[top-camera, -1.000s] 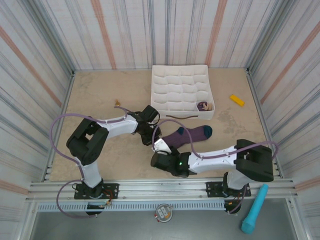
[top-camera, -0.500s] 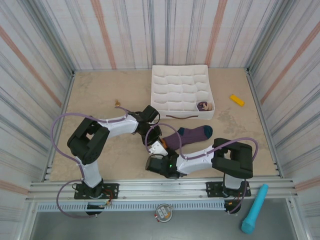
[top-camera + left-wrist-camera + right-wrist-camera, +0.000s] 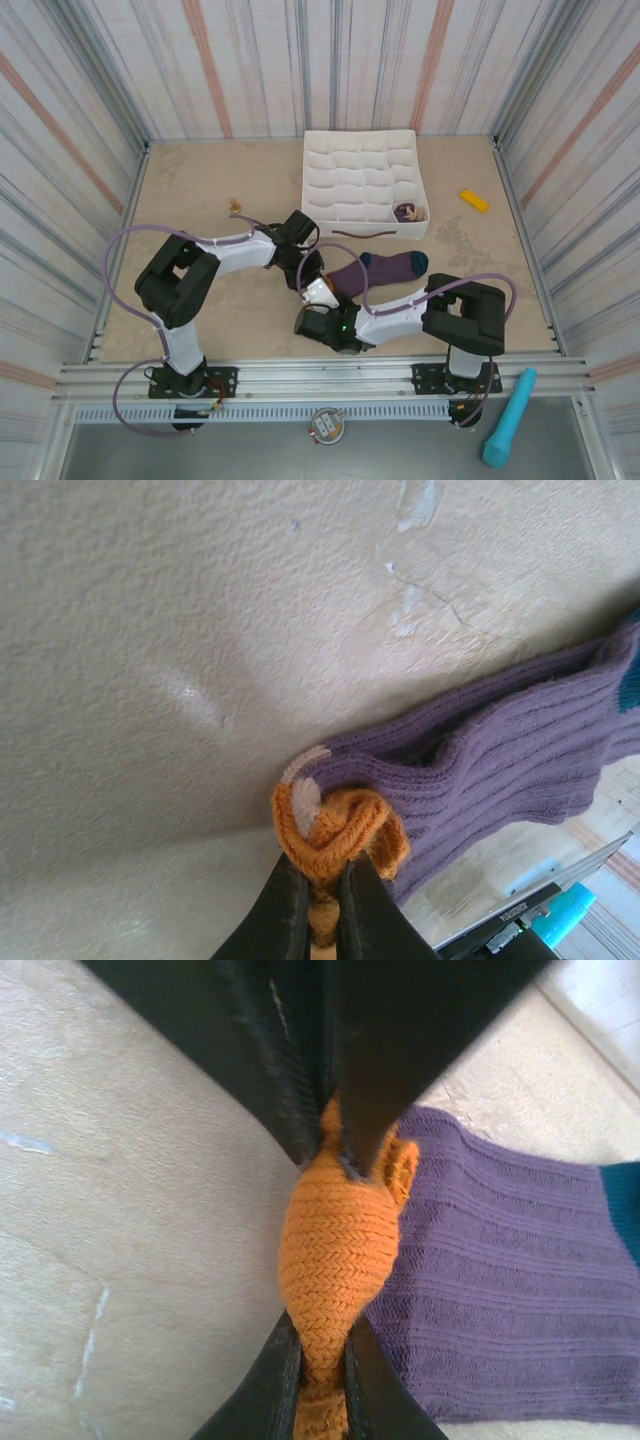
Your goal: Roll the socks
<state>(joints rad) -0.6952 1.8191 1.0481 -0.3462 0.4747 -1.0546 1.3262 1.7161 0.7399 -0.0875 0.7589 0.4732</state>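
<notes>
The orange cuff is pinched into a narrow bunch by my left gripper, so that gripper should open and take the cuff by its beige band (image 3: 305, 802) before rolling on.
A purple ribbed sock (image 3: 380, 270) lies flat between the arms, its teal heel (image 3: 418, 262) to the right; I cannot tell whether a second sock lies under it. My left gripper (image 3: 310, 272) is shut on the bunched orange cuff (image 3: 340, 830), the purple leg (image 3: 500, 750) trailing right. My right gripper (image 3: 320, 293) is shut on the same orange cuff (image 3: 340, 1240) from the near side. In the right wrist view my right gripper (image 3: 322, 1335) and the left gripper's fingers (image 3: 375, 1090) pinch the cuff from opposite ends.
A white compartmented tray (image 3: 320, 150) stands at the back with a small purple bundle (image 3: 408, 211) in its front right cell. A dark strap (image 3: 360, 232) lies before it. A yellow block (image 3: 474, 200) is at the right, a teal cylinder (image 3: 510, 415) beyond the near rail.
My right gripper slid in to the sock's orange cuff and shut on it, its arm folding back. The left gripper kept its hold and barely moved.
</notes>
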